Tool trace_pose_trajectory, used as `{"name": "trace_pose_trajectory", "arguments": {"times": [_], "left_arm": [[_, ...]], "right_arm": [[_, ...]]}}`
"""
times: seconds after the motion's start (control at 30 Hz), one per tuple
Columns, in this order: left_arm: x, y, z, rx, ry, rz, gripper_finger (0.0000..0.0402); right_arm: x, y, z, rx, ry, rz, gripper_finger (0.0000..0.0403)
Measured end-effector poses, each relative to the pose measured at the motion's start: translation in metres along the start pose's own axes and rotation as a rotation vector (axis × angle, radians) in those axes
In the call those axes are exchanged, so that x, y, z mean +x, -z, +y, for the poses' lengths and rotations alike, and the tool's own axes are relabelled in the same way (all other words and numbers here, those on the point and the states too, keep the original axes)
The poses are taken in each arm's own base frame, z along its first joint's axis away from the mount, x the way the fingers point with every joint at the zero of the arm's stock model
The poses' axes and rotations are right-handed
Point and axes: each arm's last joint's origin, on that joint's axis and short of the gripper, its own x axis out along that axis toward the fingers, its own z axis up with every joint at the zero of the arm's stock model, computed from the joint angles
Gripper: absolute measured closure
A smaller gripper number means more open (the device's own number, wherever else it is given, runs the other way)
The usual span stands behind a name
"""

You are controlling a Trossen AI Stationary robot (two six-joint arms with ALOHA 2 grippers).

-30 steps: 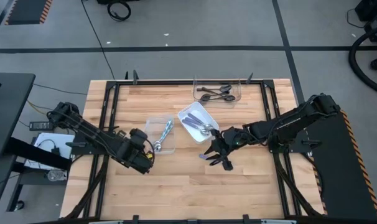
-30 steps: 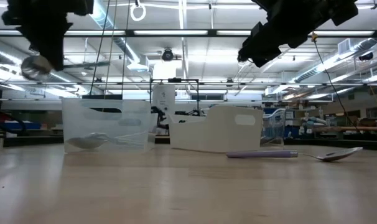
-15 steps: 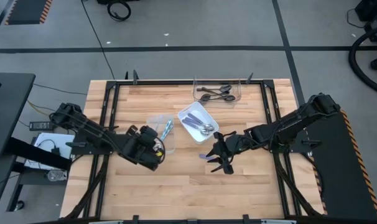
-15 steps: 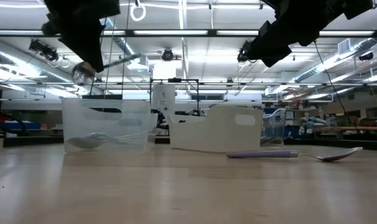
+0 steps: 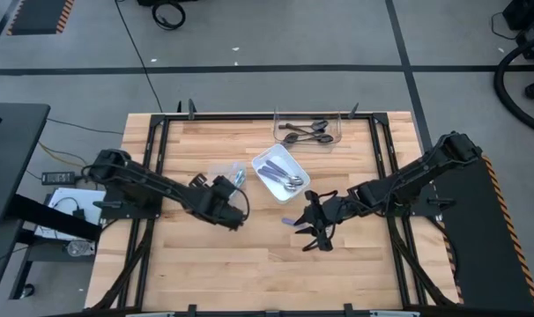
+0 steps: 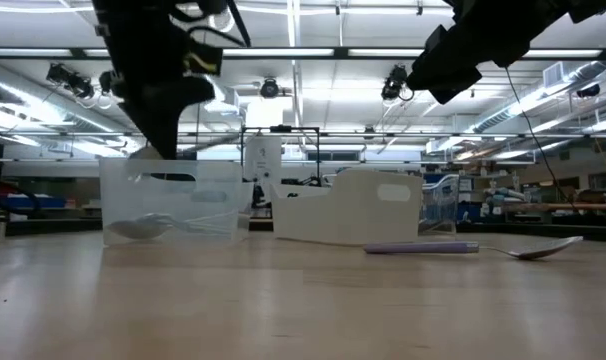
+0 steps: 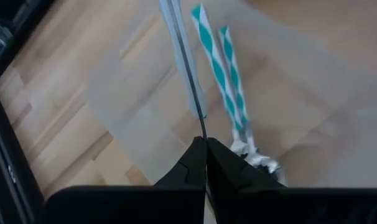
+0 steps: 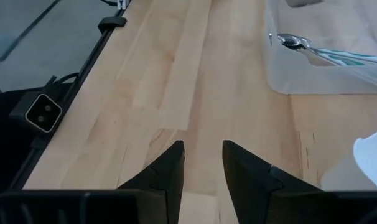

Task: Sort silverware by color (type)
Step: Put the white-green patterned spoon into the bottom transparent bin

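The robot's left gripper needs to release the spoon next to the striped-handled spoons in the clear container (image 5: 229, 177) (image 7: 221, 93) beside the white tray.
My left gripper (image 5: 229, 199) (image 7: 205, 148) hangs over the clear container (image 5: 223, 176) (image 6: 168, 200), shut on a spoon whose thin pale handle (image 7: 183, 68) sticks out ahead of the fingers. Two spoons with teal-and-white striped handles (image 7: 221, 74) lie in that container. My right gripper (image 5: 315, 232) (image 8: 203, 167) is open, held above the table just near of a purple-handled spoon (image 5: 290, 222) (image 6: 463, 247) that lies flat on the wood. The held spoon's head is hidden. My left gripper pinches the spoon between its two shut fingers, low on the handle (image 7: 203, 134) right at the fingertips. The handle runs forward along the line of the fingers, over the clear container. The spoon is lifted clear. The gripper itself hides the head end.
A white tray (image 5: 280, 173) with purple-handled spoons sits right of the clear container. A second clear container (image 5: 307, 130) at the far edge holds dark spoons. Bare wood (image 5: 249, 264) spreads across the near half. A black frame (image 5: 152, 176) runs along the table's sides.
My left gripper has moved right and toward the far edge, from beside the clear container to above it, and has turned, but the spoon still lies roughly level, now just above the container. My right gripper has drifted slightly toward the near edge, still open.
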Motion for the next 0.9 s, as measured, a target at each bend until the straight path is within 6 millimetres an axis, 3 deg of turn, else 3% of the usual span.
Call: {"name": "trace_pose_trajectory", "arguments": {"times": [0.53,0.73,0.9], "left_arm": [[0.030,-0.007,-0.007,0.122,-0.018,0.118,0.0390],[0.050,0.007,-0.004,0.122,0.031,0.230,0.0390],[0.055,0.010,-0.002,0.097,0.029,0.243,0.0390]], "right_arm": [[-0.002,0.009,0.013,0.061,0.000,0.057,0.0283],[-0.004,0.012,0.021,0.089,0.009,0.070,0.0283],[-0.005,0.014,0.026,0.103,0.012,0.069,0.0283]]}}
